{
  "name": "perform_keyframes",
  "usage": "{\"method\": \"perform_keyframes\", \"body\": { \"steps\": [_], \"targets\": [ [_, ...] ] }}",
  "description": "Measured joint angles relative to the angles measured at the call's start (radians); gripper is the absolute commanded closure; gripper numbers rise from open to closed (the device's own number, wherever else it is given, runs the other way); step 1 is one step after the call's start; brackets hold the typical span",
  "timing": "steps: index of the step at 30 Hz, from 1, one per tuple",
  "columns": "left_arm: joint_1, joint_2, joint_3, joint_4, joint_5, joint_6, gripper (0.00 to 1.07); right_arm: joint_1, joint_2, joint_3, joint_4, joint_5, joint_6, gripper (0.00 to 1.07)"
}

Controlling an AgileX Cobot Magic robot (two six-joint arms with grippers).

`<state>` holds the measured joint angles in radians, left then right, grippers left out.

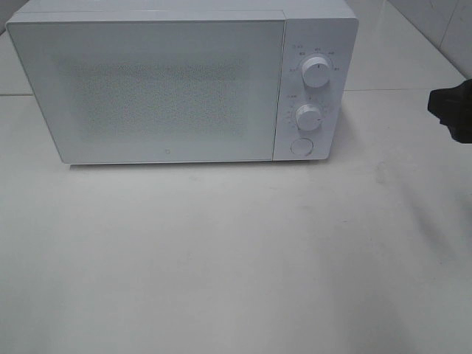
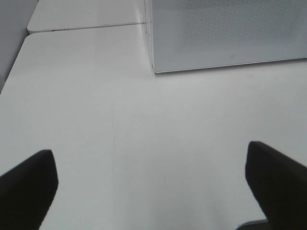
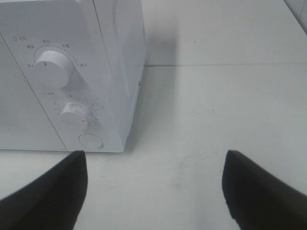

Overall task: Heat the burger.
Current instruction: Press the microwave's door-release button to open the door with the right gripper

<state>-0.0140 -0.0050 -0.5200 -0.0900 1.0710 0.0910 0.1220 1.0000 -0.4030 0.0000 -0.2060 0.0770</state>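
The robot's right gripper will next move to the microwave's round button (image 1: 302,147) (image 3: 90,140) below the knobs and close just in front of it, ready to press.
The burger is out of view in all three frames. A white microwave (image 1: 147,88) stands at the back of the table with its door shut; its frosted door hides the inside. My left gripper (image 2: 149,160) is open above bare table, short of the microwave's front left corner (image 2: 154,71). My right gripper (image 3: 156,163) is open too, with nothing between its fingers, low over the table just right of the microwave's control panel (image 3: 72,96). Only a black part of the right arm (image 1: 451,114) shows at the right edge of the exterior view.
The panel carries two round knobs (image 1: 316,72) (image 1: 309,118) and a round button (image 1: 300,146) below them. The white tabletop (image 1: 236,258) stretches in front of the microwave. A seam between table sections (image 3: 216,64) runs behind, and a tiled wall (image 1: 442,29) stands at the far right.
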Motion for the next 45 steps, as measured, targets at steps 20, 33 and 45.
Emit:
{"method": "perform_keyframes", "body": {
  "steps": [20,33,45],
  "targets": [
    [0.000,0.000,0.000,0.000,0.000,0.000,0.06,0.026,0.347,0.127,0.060,-0.554,-0.005,0.32],
    [0.000,0.000,0.000,0.000,0.000,0.000,0.06,0.297,0.517,0.128,0.399,-0.733,-0.163,0.32],
    [0.000,0.000,0.000,0.000,0.000,0.000,0.06,0.544,0.649,0.113,0.709,-0.853,-0.262,0.32]
  ]
}}
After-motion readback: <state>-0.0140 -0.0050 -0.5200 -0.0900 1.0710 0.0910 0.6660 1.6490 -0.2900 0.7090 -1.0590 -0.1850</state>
